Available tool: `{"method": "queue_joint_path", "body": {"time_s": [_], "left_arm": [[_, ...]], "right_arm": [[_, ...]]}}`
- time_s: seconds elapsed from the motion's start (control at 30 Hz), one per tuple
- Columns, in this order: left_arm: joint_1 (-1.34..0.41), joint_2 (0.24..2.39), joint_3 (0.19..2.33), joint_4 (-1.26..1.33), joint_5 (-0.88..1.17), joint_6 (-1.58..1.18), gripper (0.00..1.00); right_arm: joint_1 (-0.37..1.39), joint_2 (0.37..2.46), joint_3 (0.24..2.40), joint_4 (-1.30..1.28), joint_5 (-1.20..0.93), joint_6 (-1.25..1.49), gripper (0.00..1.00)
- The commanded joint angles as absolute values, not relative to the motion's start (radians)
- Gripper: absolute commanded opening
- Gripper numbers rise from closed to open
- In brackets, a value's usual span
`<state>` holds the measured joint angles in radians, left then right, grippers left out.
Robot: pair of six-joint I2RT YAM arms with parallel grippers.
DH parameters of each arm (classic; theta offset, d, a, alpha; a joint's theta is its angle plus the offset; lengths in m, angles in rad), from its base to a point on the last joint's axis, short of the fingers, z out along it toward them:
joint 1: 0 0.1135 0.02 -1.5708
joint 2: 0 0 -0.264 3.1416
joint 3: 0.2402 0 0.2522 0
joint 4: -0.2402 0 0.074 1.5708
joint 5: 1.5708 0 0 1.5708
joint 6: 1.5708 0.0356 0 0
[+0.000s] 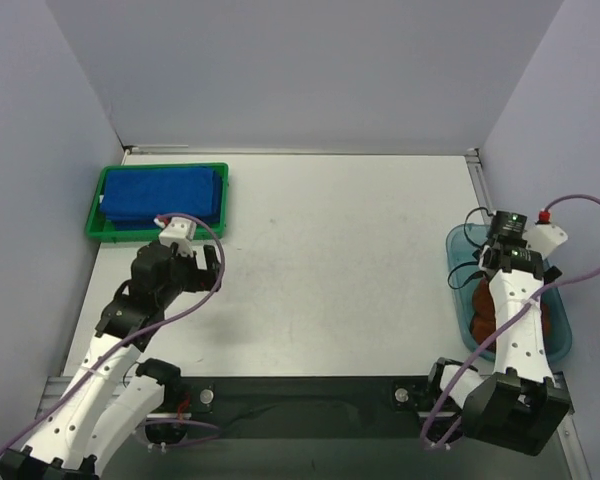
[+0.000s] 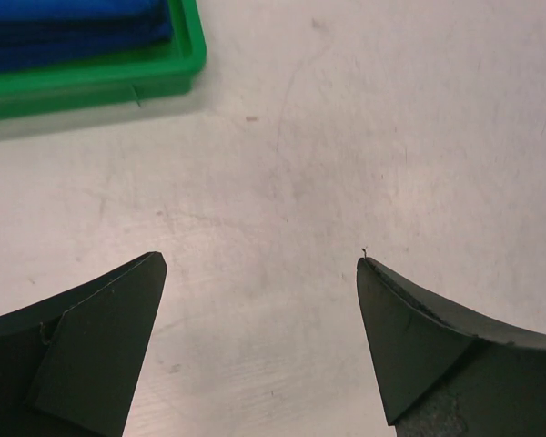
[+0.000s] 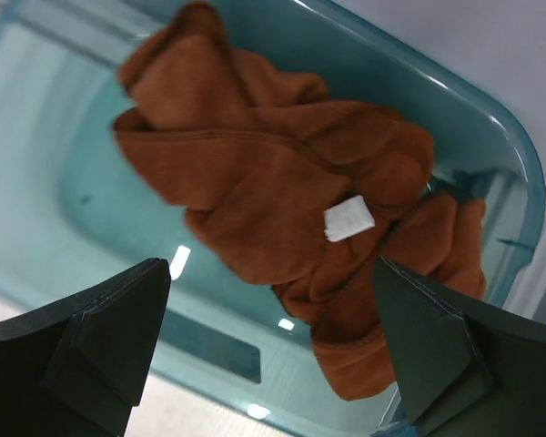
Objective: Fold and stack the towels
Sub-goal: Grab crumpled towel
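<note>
My right gripper should close on the fold [image 1: 478,295] [image 3: 241,244] of the rust-brown towel. It will grip beside the towel's white tag, on the side toward the middle of the table.
Several royal blue towels [image 1: 162,193] lie folded and stacked in the green tray [image 1: 220,200] at the back left; their edge shows in the left wrist view [image 2: 73,32]. My left gripper [image 1: 202,262] is open and empty, just in front of the tray, over bare table [image 2: 261,264]. The rust-brown towel [image 3: 255,182] lies crumpled in the teal bin [image 3: 455,100], with a white tag [image 3: 348,218] showing. My right gripper [image 3: 271,269] is open above it, apart from the cloth. From above, my right gripper [image 1: 492,262] hangs over the bin [image 1: 458,245], and the brown towel [image 1: 483,312] is partly hidden by the arm.
The green tray's near corner shows in the left wrist view [image 2: 118,82]. Grey walls close in the table on the left, back and right. The table top [image 1: 330,260] spreads between the tray and the bin. Cables trail from both arms.
</note>
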<state>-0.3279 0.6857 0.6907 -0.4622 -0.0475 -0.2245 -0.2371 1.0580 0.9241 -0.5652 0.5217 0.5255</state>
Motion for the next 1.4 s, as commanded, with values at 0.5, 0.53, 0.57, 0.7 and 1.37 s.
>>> {"method": "queue_joint_path", "body": {"time_s": [0.5,0.53,0.57,0.7,1.37], "left_arm": [[-0.405,0.744,0.635,-0.4,0.009,-0.219,0.97],[-0.405,0.749,0.637,-0.399,0.009,-0.219,0.97],[-0.405,0.752,0.635,-0.396,0.012,-0.219,0.97],[-0.4,0.762,0.638,-0.391,0.012,-0.215,0.97],[-0.4,0.781,0.627,-0.391,0.032,-0.216,0.97]], "right_arm": [[-0.482,1.371,0.798,-0.351,0.328,0.773,0.74],[-0.465,1.365,0.781,-0.342,0.319,0.764,0.68],[-0.453,1.359,0.776,-0.333,0.315,0.758,0.61],[-0.359,1.299,0.761,-0.325,0.374,0.713,0.34],[-0.212,1.002,0.869,-0.314,0.393,0.574,0.0]]}}
